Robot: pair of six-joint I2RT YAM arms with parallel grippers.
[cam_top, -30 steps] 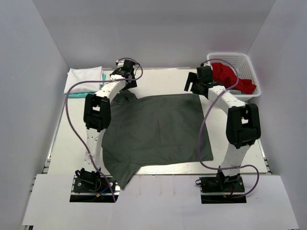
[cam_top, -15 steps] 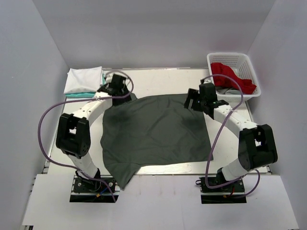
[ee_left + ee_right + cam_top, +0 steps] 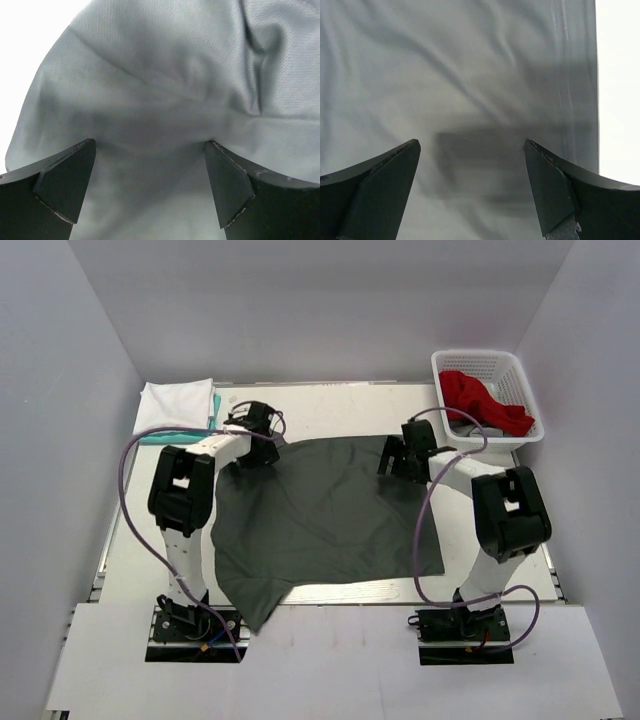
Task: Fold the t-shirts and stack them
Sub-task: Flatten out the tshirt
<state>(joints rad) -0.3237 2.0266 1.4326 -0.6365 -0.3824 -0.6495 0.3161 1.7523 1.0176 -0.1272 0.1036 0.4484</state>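
Next, my right gripper should help slide the dark grey t-shirt outward over the table; only after that will it go to the near corner of the hem [image 3: 437, 571] and close there, ready to fold.
The dark grey t-shirt [image 3: 325, 515] lies spread flat on the table. My left gripper [image 3: 252, 445] is open, low over its far left corner; in the left wrist view the cloth [image 3: 165, 100] fills the space between the fingers [image 3: 62, 180]. My right gripper [image 3: 398, 458] is open, low over the far right corner; the right wrist view shows the shirt [image 3: 460, 75] between the fingers and its hem edge beyond the right finger's tip [image 3: 547, 185]. A folded white t-shirt [image 3: 175, 405] lies on a teal one [image 3: 160, 437] at the far left. The red t-shirt [image 3: 480, 405] sits in the basket.
A white lattice basket [image 3: 528, 390] stands at the far right corner. The white table [image 3: 330, 405] shows behind the shirt. A shirt sleeve [image 3: 255, 605] hangs toward the near left edge by the left arm's base.
Both grippers have come down from above the far table to the grey shirt's far corners. The shirt's far edge has not moved.
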